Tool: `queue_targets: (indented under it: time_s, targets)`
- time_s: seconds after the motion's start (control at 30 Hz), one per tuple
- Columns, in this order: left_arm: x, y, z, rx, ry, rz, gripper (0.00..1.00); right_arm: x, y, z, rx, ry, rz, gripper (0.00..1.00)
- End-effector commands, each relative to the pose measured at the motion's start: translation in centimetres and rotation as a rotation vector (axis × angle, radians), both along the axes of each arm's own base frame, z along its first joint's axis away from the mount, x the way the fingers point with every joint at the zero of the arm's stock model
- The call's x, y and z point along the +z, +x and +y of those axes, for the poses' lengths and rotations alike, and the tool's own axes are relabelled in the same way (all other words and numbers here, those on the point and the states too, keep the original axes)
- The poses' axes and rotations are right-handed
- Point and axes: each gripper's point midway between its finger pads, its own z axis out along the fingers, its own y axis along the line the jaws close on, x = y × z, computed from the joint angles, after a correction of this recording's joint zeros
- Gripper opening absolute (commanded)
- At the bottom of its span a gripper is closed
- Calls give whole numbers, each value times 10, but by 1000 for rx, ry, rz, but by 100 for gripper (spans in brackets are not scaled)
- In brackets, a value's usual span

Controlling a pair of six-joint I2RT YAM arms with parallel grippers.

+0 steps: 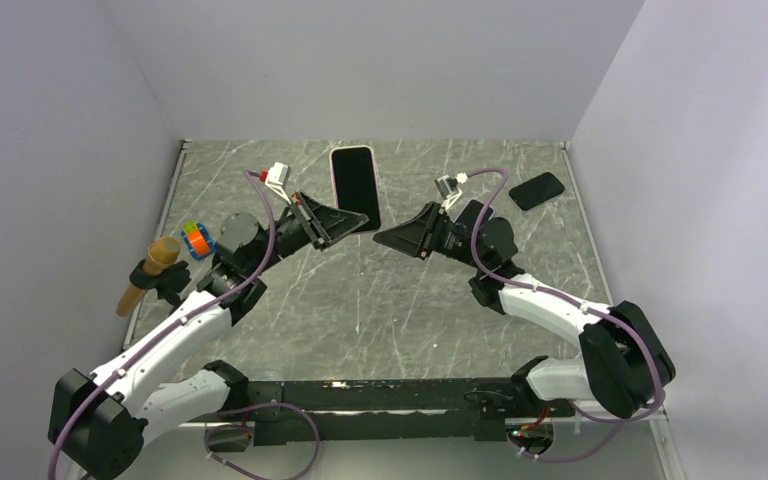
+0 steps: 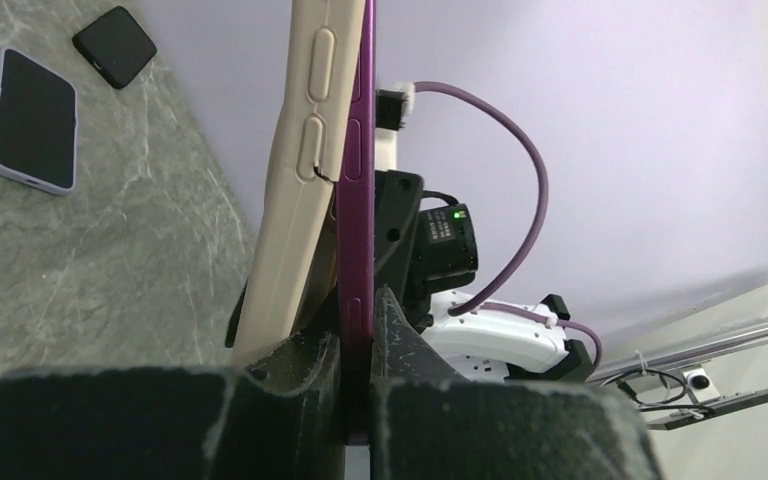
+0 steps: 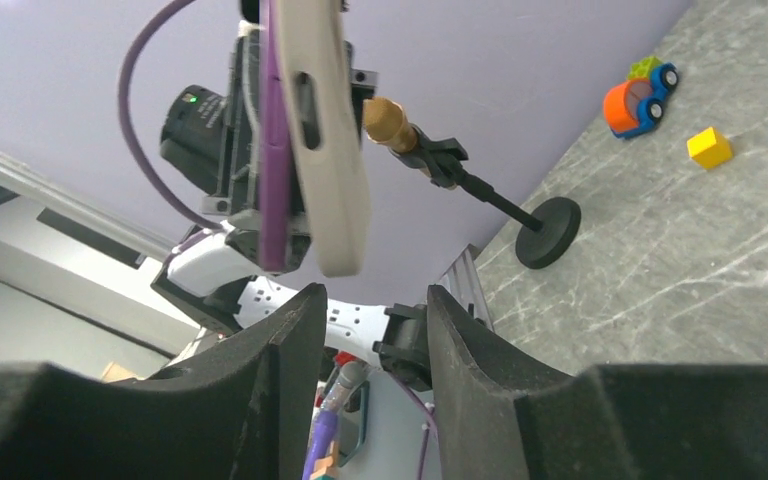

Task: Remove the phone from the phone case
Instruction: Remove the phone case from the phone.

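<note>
The purple phone, now held off the table, will be put down by my left gripper near the far edge of the table (image 1: 336, 188), beyond the toy car.
My left gripper (image 2: 355, 350) is shut on the edge of a purple phone (image 2: 353, 150) and holds it off the table. Its beige case (image 2: 295, 150) has come away from the phone along the left side. In the top view the left gripper (image 1: 345, 225) points right, and the held phone is plain to see there. My right gripper (image 1: 392, 238) faces it, close by. In the right wrist view the phone (image 3: 275, 150) and case (image 3: 328, 130) hang just above my right gripper (image 3: 365, 310), which is open and empty.
A second phone in a lavender case (image 1: 355, 185) lies on the table behind the grippers. A small black slab (image 1: 537, 190) lies at the far right. A brown microphone on a stand (image 1: 155, 265), a toy car (image 1: 197, 240) and a yellow cube (image 3: 709, 147) are at the left.
</note>
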Motion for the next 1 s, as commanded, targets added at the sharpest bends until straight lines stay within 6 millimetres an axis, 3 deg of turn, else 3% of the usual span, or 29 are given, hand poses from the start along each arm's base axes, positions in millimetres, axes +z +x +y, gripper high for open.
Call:
queue_targets:
  time_s: [0.0, 0.3, 0.47, 0.83, 0.97]
  targets:
    - [34, -9, 4, -15, -83, -111, 0, 40, -8, 0, 10, 88, -134, 45]
    - [32, -12, 3, -34, -90, -111, 0, 39, -4, 6, 4, 83, -133, 45]
    - [30, -14, 4, -36, -92, -110, 0, 38, -1, 8, -5, 82, -139, 32]
    - [23, -17, 1, -68, -96, -87, 0, 41, -1, 14, 4, 98, -150, 36]
    - [19, -17, 1, -68, -92, -88, 0, 42, -2, 17, 14, 103, -156, 24]
